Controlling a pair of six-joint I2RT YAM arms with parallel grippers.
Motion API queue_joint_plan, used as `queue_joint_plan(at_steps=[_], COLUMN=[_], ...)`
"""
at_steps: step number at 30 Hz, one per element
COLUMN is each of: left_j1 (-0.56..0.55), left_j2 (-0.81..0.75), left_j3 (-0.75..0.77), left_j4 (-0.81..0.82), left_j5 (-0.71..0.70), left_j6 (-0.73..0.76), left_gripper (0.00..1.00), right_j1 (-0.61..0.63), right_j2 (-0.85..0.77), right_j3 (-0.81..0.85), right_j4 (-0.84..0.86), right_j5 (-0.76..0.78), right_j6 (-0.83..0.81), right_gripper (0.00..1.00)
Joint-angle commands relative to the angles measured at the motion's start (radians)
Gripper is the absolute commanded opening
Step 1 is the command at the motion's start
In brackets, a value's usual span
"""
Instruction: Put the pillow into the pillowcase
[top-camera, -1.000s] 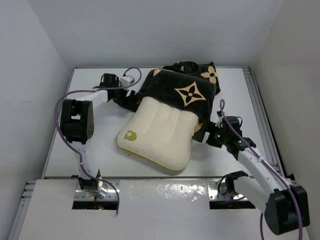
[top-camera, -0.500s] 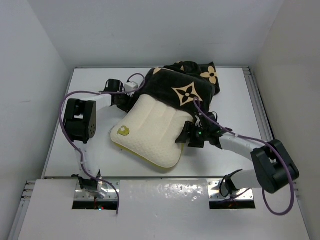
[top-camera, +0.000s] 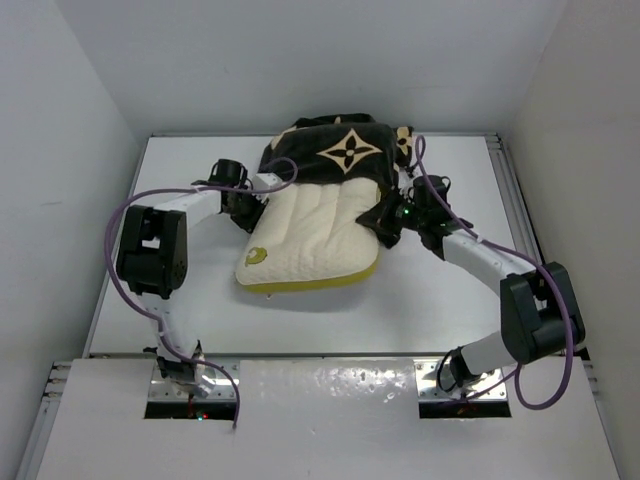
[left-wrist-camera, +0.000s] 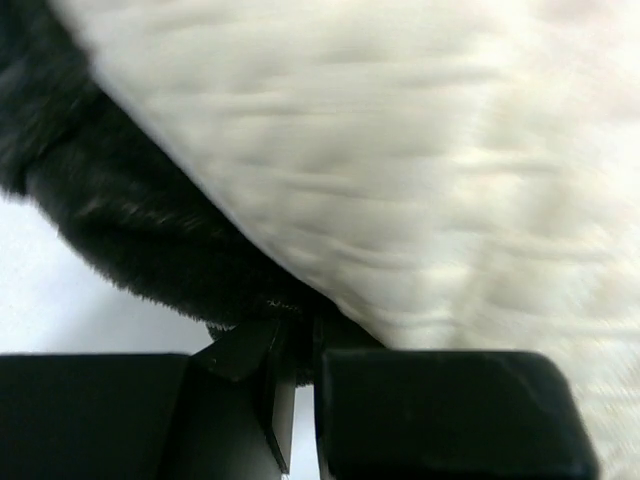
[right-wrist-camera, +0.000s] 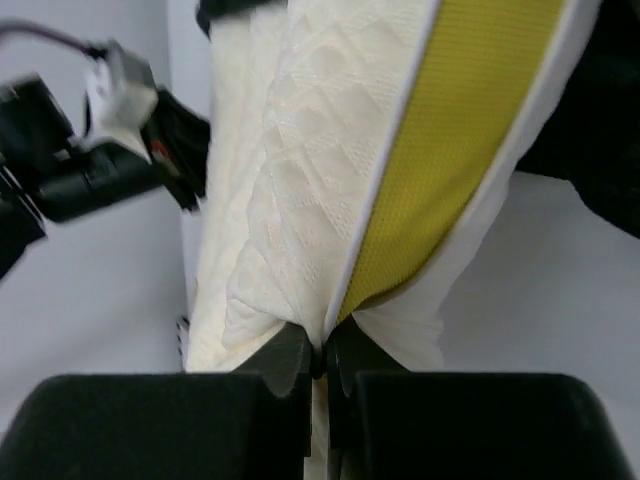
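Observation:
With my left gripper on the pillowcase's hem, my right gripper holds the pillow's side, so it should open and take the pillowcase's free corner (top-camera: 391, 172) before lifting.
The cream pillow (top-camera: 310, 232) lies mid-table with its far end inside the black flower-printed pillowcase (top-camera: 335, 155); its gold emblem sits at the near left corner. At the case's left opening edge, my left gripper (top-camera: 257, 205) is shut. In the left wrist view the gripper (left-wrist-camera: 297, 330) pinches the black pillowcase (left-wrist-camera: 130, 220) hem, with the pillow (left-wrist-camera: 420, 150) just above. My right gripper (top-camera: 386, 222) is at the pillow's right side. The right wrist view shows this gripper (right-wrist-camera: 320, 358) shut on a fold of the pillow (right-wrist-camera: 300, 200) beside its yellow band.
The white table (top-camera: 180, 300) is boxed in by grey walls at the left, back and right. A metal rail (top-camera: 515, 200) runs along its right edge. Both arm bases sit on the near ledge (top-camera: 320, 400). The left arm's cable loops over the case's left corner.
Pillow and pillowcase have shifted toward the back and turned. The right gripper swung to the pillow's right side and closed on it. The left gripper closed on the pillowcase edge.

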Motion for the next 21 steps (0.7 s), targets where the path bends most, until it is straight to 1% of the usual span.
queue_joint_plan(at_steps=[1,3,5,7,8,9,10,11,14,15,16,18,19,21], left_j1=[-0.012,-0.01,0.004,0.02,0.022,0.022,0.017,0.014,0.004,-0.004,-0.018,-0.021,-0.021,-0.022], left_j2=[-0.09,-0.099,-0.107,-0.11,-0.111,-0.111,-0.11,-0.108,-0.105,-0.104,-0.104,-0.114,-0.119,-0.128], left_j3=[-0.016,-0.027,-0.024,-0.019,-0.014,-0.011,-0.005,-0.004,0.006,0.013,0.013,-0.002,-0.01,-0.039], left_j4=[-0.167,-0.225,-0.3,-0.357,-0.418,-0.451,-0.507,-0.534,-0.598,-0.606,-0.585,-0.543,-0.487,-0.427], left_j5=[0.066,0.079,0.097,0.114,0.125,0.131,0.161,0.189,0.309,0.329,0.324,0.286,0.268,0.234], left_j6=[0.127,0.192,0.236,0.311,0.34,0.409,0.437,0.491,0.549,0.551,0.514,0.468,0.444,0.343], left_gripper=[0.0,0.0,0.0,0.0,0.0,0.0,0.0,0.0,0.0,0.0,0.0,0.0,0.0,0.0], right_j1=[-0.009,-0.022,-0.034,-0.023,-0.017,-0.003,0.001,0.004,0.018,0.024,0.027,0.031,0.034,0.052], right_j2=[-0.01,-0.014,-0.048,-0.094,-0.137,-0.155,-0.164,-0.175,-0.16,-0.152,-0.145,-0.122,-0.114,-0.08], right_j3=[0.034,0.0,-0.058,-0.107,-0.115,-0.124,-0.126,-0.124,-0.113,-0.106,-0.104,-0.103,-0.103,-0.089], right_j4=[0.301,0.309,0.333,0.308,0.285,0.248,0.237,0.226,0.202,0.196,0.192,0.191,0.194,0.206], right_j5=[0.131,0.19,0.235,0.299,0.378,0.419,0.493,0.528,0.621,0.641,0.654,0.666,0.666,0.651], right_j6=[0.132,0.207,0.238,0.229,0.224,0.208,0.203,0.203,0.224,0.232,0.252,0.275,0.281,0.267], right_gripper=[0.0,0.0,0.0,0.0,0.0,0.0,0.0,0.0,0.0,0.0,0.0,0.0,0.0,0.0])
